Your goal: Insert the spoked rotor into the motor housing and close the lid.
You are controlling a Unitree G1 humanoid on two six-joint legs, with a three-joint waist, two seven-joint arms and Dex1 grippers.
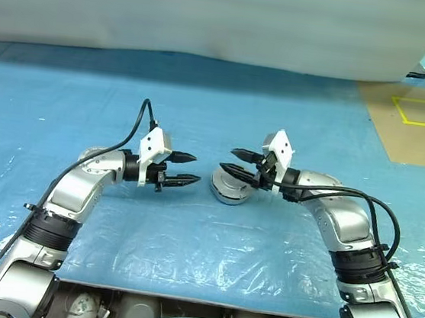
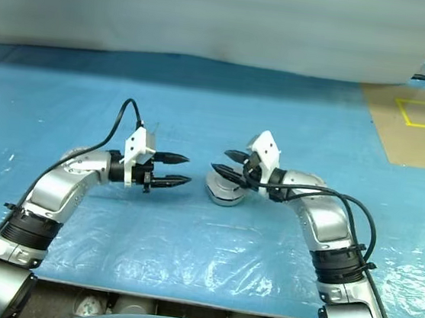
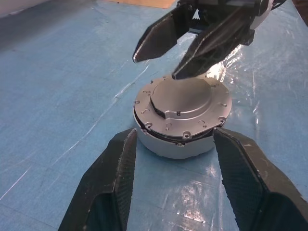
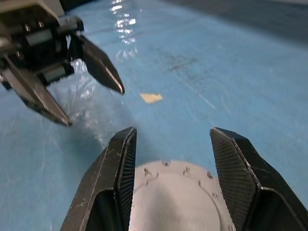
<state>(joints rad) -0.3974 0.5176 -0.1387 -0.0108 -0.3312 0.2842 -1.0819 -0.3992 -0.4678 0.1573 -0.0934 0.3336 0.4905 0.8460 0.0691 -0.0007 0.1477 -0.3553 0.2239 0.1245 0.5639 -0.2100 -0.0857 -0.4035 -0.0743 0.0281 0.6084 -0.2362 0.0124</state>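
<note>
Next, my right gripper grips the lid around its raised centre (image 3: 181, 95) while my left gripper stays open beside the lid, because a dark gap shows along the seam between the lid and the motor housing.
The round silver motor housing (image 1: 229, 195) rests on the blue tarp between my two grippers. The lid (image 3: 185, 98) lies on top of it, smooth face up with a raised centre, and a dark gap shows along part of the seam. The spoked rotor is hidden. My right gripper (image 1: 228, 159) hovers just above the lid's right side, open with nothing between its fingers. My left gripper (image 1: 195, 168) is a short way to the left of the housing, pointing at it, open and empty. The left wrist view has the housing wall (image 3: 175, 147) just beyond my left fingertips.
Blue plastic sheeting (image 1: 189, 233) covers the whole table, wrinkled near the front edge. A small tan scrap (image 4: 151, 97) lies on it beyond the housing. A brown floor patch with yellow tape (image 1: 424, 122) is at the back right, with a white sheet (image 1: 214, 13) behind.
</note>
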